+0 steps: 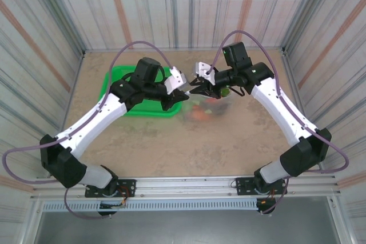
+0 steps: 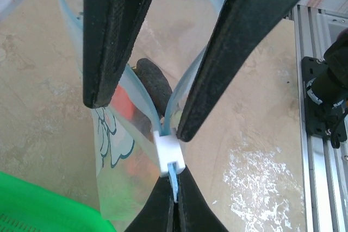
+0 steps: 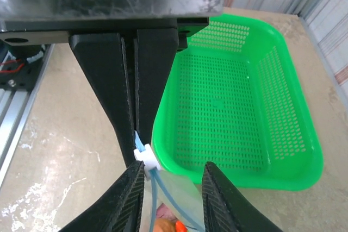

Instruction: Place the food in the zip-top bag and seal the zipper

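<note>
The white slider sits at a slant beyond my right gripper's fingertips, so my right gripper needs to pinch the zipper strips [image 2: 162, 117] while my left gripper takes a straighter new grip on the zipper's end.
The clear zip-top bag [image 1: 203, 110] with its blue cartoon print [image 2: 111, 134] hangs between my two grippers near the table's middle. My left gripper [image 2: 175, 180] is shut on the end of the pale blue zipper, just behind the white slider [image 2: 168, 153]. My right gripper [image 3: 174, 188] stands open astride the bag's mouth, one finger [image 3: 130, 199] against the slider [image 3: 144, 156]. Beyond the slider the two zipper strips [image 3: 153, 199] spread apart. Food lies inside: a dark eggplant [image 2: 155, 82] and orange pieces [image 2: 120, 101]. From above, the grippers [image 1: 183, 96] [image 1: 197, 92] nearly meet.
A green mesh basket [image 1: 123, 75] stands on the table to the left, close beside the bag. Corrugated walls enclose the table. The aluminium rail with the arm bases [image 2: 321, 107] runs along the near edge.
</note>
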### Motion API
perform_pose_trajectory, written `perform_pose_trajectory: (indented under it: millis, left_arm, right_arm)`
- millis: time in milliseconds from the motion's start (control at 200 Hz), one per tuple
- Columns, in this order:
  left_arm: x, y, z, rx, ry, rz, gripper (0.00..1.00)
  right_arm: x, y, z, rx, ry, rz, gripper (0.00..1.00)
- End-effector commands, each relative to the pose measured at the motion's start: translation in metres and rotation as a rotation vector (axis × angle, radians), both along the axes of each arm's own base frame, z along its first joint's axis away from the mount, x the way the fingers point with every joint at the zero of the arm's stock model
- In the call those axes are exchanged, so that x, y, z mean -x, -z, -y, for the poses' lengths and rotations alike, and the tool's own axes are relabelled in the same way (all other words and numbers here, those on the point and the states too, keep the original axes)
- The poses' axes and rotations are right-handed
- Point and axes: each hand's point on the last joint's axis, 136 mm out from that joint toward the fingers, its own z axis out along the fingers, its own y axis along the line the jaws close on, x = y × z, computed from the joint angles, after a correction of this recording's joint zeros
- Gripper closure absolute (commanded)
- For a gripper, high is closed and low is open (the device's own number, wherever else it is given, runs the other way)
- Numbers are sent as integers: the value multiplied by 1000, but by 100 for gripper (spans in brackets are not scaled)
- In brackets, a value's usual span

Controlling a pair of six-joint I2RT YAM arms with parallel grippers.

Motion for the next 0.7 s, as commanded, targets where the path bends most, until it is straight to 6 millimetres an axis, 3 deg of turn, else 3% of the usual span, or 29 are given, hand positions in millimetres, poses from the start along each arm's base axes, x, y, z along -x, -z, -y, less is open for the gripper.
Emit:
perform_pose_trajectory:
  millis: [0,180,281,451,696]
  left_arm:
    - [9,-16,2,41,42,67,100]
    - [12,-17,1,43,46,79,100]
    - [14,-15,0,39,48,81,100]
    - [12,-13,-2,33,34,92,100]
    - [9,-12,-5,26,6,100,100]
  right_arm:
    - [11,7,-1,54,-35,2,63]
    - [10,17,-6,106,-45,7,54]
    - [10,16,-6,104,-47,8,54]
    - [12,12,-7,95,-51,3,75]
    - [16,13,-8,94,-61,-13,88]
